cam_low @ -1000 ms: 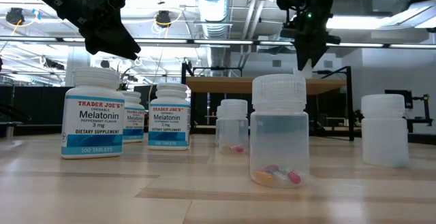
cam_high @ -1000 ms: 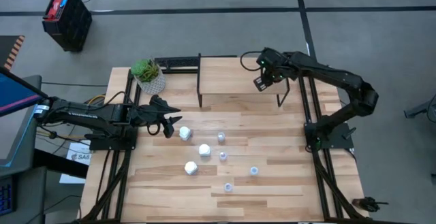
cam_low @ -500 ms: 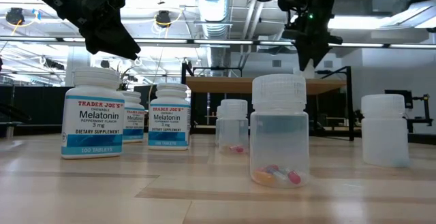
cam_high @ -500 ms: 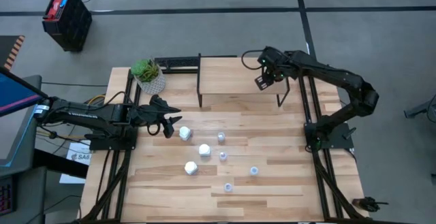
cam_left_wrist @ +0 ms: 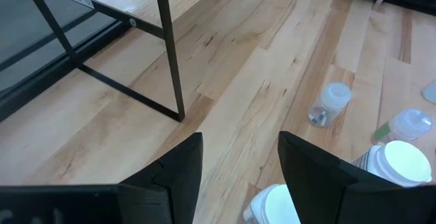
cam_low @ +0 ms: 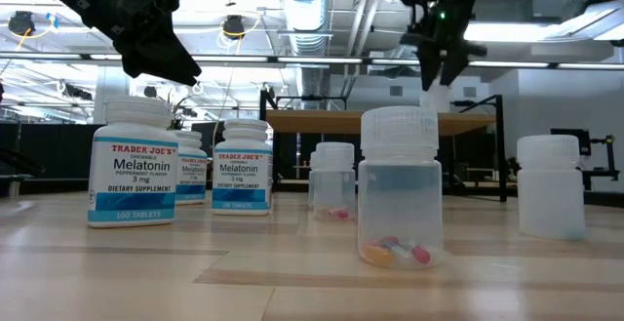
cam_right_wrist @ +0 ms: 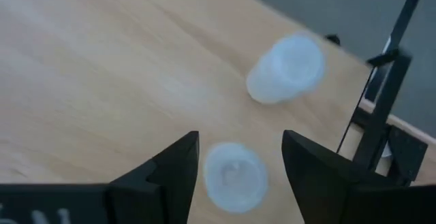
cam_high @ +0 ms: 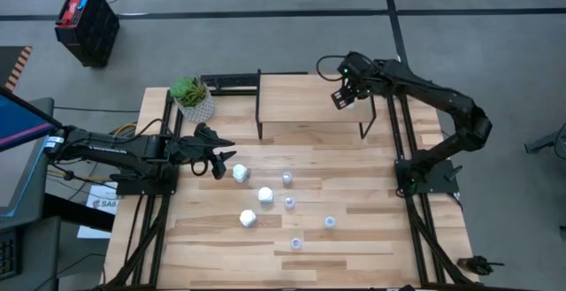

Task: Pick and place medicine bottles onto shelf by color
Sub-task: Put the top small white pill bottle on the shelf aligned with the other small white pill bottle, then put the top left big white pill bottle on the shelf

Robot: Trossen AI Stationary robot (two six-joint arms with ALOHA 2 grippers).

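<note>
The robot's left gripper will close on the capped top (cam_high: 240, 171) (cam_left_wrist: 280, 203) of the white bottle that is nearest the shelf.
The shelf (cam_high: 301, 101) stands at the table's far side. My right gripper (cam_high: 345, 95) hangs open above the shelf's right end. In the right wrist view one translucent bottle (cam_right_wrist: 235, 176) stands on the shelf top below and between the fingers. A second one (cam_right_wrist: 286, 67) stands beside it. Three white bottles (cam_high: 240, 173) (cam_high: 265, 195) (cam_high: 248, 218) and several translucent ones (cam_high: 287, 178) stand on the table. My left gripper (cam_high: 221, 163) hovers open just left of the nearest white bottle (cam_left_wrist: 276, 207).
A potted plant (cam_high: 193, 98) stands at the table's far left corner, beside the shelf. In the low view, bottles (cam_low: 400, 189) crowd the middle of the table. Bare planks lie toward the near edge and the right side.
My right gripper has opened and risen above the shelf's right end, leaving a translucent bottle standing on the shelf top. My left arm has kept still.
</note>
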